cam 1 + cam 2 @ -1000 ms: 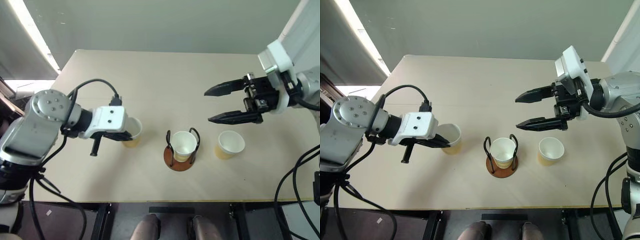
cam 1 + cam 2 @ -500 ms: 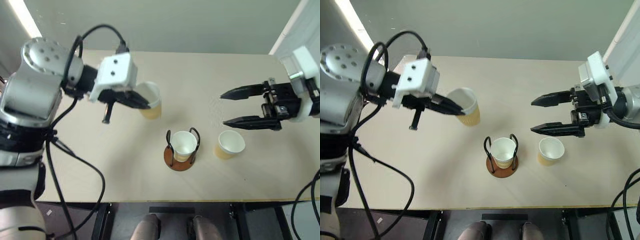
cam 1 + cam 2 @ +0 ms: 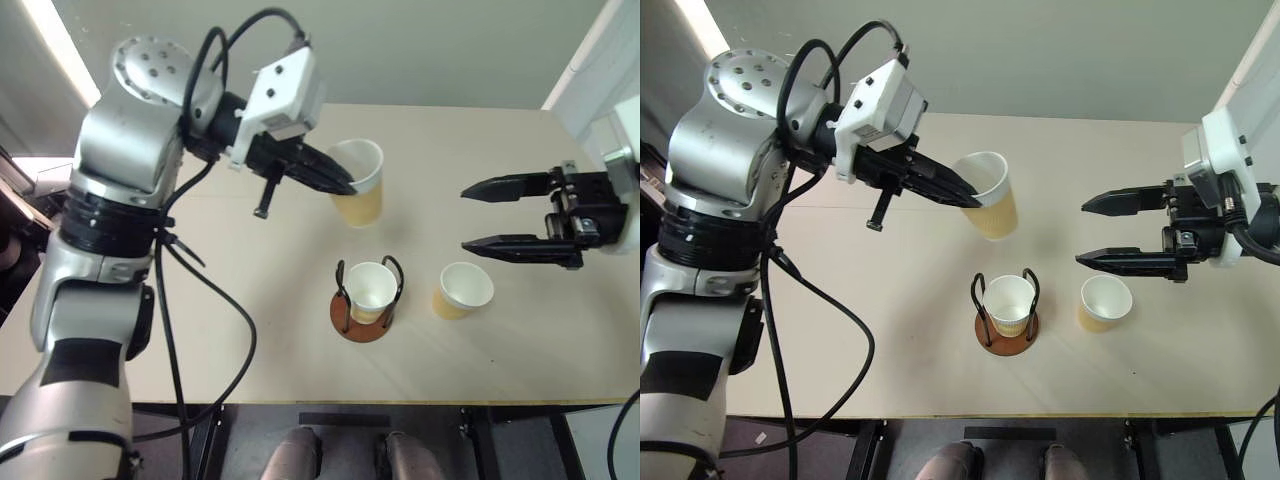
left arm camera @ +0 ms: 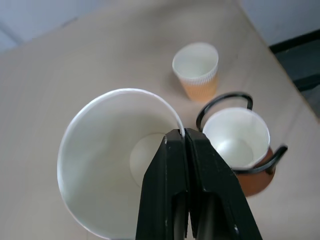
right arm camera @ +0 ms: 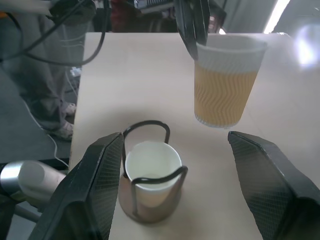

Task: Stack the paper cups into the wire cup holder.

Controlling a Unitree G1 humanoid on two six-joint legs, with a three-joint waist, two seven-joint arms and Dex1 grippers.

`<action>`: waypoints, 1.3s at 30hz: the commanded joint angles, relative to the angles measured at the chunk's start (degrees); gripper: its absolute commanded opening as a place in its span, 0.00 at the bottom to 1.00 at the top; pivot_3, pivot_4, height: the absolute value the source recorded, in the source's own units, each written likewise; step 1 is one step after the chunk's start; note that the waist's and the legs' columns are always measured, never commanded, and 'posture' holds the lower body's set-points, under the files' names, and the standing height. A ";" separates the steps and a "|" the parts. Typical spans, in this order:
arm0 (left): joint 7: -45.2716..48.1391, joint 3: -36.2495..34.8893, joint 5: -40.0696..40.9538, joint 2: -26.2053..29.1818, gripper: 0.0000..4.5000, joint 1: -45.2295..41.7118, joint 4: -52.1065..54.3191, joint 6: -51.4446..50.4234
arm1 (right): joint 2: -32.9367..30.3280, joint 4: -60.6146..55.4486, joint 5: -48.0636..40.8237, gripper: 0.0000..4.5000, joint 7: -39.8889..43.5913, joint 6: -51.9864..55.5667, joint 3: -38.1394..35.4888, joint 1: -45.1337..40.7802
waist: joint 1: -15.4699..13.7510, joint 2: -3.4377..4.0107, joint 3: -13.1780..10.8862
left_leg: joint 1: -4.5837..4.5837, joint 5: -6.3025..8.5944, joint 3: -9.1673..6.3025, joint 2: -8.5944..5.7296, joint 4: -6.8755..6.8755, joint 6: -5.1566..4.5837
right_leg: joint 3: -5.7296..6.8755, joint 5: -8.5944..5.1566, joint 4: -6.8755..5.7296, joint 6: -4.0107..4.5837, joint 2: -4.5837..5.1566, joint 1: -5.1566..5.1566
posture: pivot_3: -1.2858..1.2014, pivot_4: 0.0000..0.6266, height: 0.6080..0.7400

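I should use my left gripper to release the tan paper cup inside the cup standing (image 3: pixel 371 287) (image 4: pixel 236 138) between the black wire loops of the holder.
My left gripper (image 3: pixel 347 185) is shut on the rim of a tan paper cup (image 3: pixel 360 189), which hangs tilted in the air above and a little behind the wire cup holder (image 3: pixel 362 317). The left wrist view shows both black fingers (image 4: pixel 175 165) pinching that cup's white rim (image 4: pixel 120 92). A second paper cup (image 3: pixel 368 290) stands upright inside the holder's black wire loops. A third cup (image 3: pixel 464 289) stands on the table just right of the holder. My right gripper (image 3: pixel 470 215) hangs open above and behind that third cup, holding nothing.
The beige table (image 3: pixel 200 330) carries only the holder and cups. Its front edge (image 3: pixel 330 403) runs close below the holder. A black cable (image 3: pixel 200 290) loops down from my left arm over the table's left side. A person's legs (image 5: pixel 55 95) show beyond the table's edge.
My left gripper has lifted its cup off the table and carried it up and to the right, toward the holder. The right gripper drew back to the right, still open.
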State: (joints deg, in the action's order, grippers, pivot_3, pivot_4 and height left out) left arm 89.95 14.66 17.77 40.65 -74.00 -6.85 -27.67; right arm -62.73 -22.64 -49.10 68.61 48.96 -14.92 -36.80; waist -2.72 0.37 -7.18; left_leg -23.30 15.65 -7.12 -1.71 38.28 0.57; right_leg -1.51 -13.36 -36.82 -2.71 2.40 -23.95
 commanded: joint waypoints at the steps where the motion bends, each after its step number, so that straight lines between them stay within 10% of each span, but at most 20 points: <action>1: 2.52 0.44 1.96 -1.28 0.01 -2.05 0.44 -0.06 | -1.61 -2.22 -2.31 0.77 -1.33 0.46 -4.10 0.76 | 0.00 0.00 0.00 | 0.00 0.00 0.00 0.00 0.00 0.00 | 0.00 0.01 -0.01 -0.01 0.00 0.00 | 0.52 0.24 1.00; 39: 2.55 13.49 10.41 1.02 0.01 2.12 3.18 1.36 | -3.32 -5.59 -10.91 0.77 -10.94 1.65 -6.82 1.39 | -0.25 0.00 0.00 | -0.12 -0.01 0.01 0.00 0.32 -0.07 | -0.01 0.09 -0.02 -0.19 -0.01 0.00 | 0.52 0.24 1.00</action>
State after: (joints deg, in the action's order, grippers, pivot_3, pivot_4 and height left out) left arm 90.45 28.55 28.03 41.61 -71.95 -4.47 -26.63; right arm -64.98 -27.36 -59.44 57.88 51.56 -19.98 -34.90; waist -2.97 0.37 -7.18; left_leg -23.42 15.64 -7.11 -1.71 38.60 0.50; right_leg -1.52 -13.27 -36.85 -2.90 2.40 -23.96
